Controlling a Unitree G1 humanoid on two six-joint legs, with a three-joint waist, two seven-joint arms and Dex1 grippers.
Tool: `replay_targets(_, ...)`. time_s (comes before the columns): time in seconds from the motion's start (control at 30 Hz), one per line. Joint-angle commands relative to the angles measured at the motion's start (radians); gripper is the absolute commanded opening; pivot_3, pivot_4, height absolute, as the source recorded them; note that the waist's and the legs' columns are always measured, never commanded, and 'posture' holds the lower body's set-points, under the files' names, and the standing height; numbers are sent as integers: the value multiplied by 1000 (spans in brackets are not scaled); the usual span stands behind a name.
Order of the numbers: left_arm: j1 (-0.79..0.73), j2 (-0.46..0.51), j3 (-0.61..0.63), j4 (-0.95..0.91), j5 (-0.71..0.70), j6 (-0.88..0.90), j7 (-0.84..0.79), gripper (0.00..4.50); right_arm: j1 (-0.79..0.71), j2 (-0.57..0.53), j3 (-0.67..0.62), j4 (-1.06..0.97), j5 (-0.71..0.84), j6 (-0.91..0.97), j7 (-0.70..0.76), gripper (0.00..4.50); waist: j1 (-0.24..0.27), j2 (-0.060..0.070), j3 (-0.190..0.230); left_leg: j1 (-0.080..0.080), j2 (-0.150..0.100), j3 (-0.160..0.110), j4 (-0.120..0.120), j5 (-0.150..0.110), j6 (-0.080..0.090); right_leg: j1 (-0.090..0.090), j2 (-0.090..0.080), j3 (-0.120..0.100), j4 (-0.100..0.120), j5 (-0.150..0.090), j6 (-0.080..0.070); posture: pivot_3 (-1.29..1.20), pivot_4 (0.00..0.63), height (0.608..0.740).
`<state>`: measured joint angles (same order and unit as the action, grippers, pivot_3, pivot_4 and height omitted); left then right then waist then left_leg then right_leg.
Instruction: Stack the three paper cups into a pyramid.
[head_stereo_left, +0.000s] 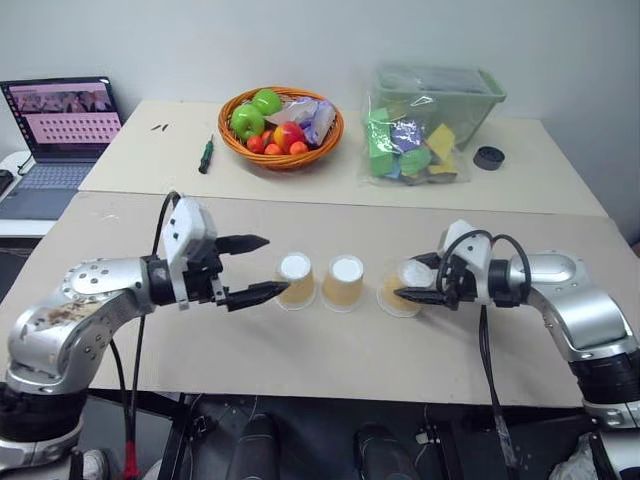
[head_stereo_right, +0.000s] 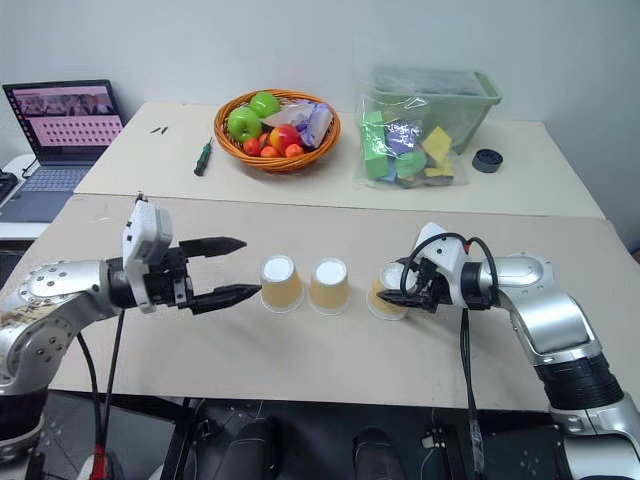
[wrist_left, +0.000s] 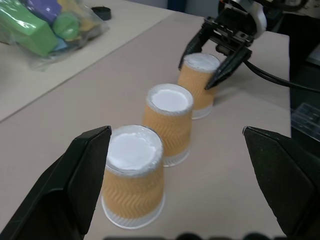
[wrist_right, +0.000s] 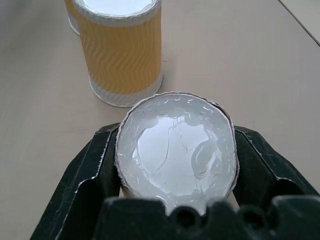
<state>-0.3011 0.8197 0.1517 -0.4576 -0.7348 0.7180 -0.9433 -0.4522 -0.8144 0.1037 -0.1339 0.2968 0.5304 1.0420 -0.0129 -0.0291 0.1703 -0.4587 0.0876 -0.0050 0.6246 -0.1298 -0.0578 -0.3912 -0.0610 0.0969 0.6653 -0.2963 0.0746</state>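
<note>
Next, I lay the tan paper cup with my right gripper across the white bases of the free-standing cups (head_stereo_left: 322, 268).
Three tan paper cups stand upside down, white bases up, in a row on the near table. The left cup (head_stereo_left: 296, 280) and middle cup (head_stereo_left: 344, 283) stand free. My right gripper (head_stereo_left: 410, 278) is shut on the right cup (head_stereo_left: 403, 290), whose white base (wrist_right: 175, 150) sits between the two black fingers (wrist_right: 87, 175). My left gripper (head_stereo_left: 255, 268) is open and level just left of the left cup (wrist_left: 132, 180), its fingers (wrist_left: 75, 185) spread wider than that cup and clear of it. No cup rests on another.
On the far table sit a fruit basket (head_stereo_left: 282, 125), a bag of coloured blocks (head_stereo_left: 415, 150) against a green bin (head_stereo_left: 440, 95), a screwdriver (head_stereo_left: 206, 154) and a small black ring (head_stereo_left: 489, 157). A laptop (head_stereo_left: 60, 125) stands at the far left.
</note>
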Motion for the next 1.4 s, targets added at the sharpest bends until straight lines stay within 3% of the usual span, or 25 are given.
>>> replay_targets(0.03,-4,16,27,-34,-13,-28,-18,4500,-24,2,-19,-12,4,-15,4,2690,0,0,0,0,0,0,0,0,0,0,0,0,0,0,0,0,150,692)
replay_targets(0.23,13,26,24,-48,-6,-29,-26,4500,-81,13,-55,-57,50,-1,10,2689,0,0,0,0,0,0,0,0,0,0,0,0,0,0,0,0,150,692)
replay_targets(0.43,20,26,18,-57,-5,-33,-19,4500,-261,-1,-114,-46,150,52,53,2689,-2,1,1,0,0,0,0,0,0,-1,0,0,1,0,0,0,150,692)
replay_targets(0.6,13,17,4,-55,0,-39,-14,4500,-487,21,-15,113,60,-5,100,2689,0,1,1,0,0,0,0,0,0,-1,0,0,0,0,0,0,150,692)
replay_targets(0.8,8,11,-9,-47,5,-42,-13,4500,-657,166,147,211,16,9,185,2689,-8,1,1,-1,0,0,-1,0,0,-3,0,0,2,0,-2,0,150,692)
replay_targets(1.0,9,4,-19,-42,10,-45,-12,4500,-738,255,219,278,-4,23,259,2689,1,2,2,-10,0,0,1,0,0,-15,0,0,12,-1,-3,0,150,692)
replay_targets(1.4,21,-6,-23,-57,9,-40,3,4500,-744,262,268,304,-37,45,348,2689,0,2,2,-10,0,0,1,0,0,-16,1,0,14,-2,-4,0,150,692)
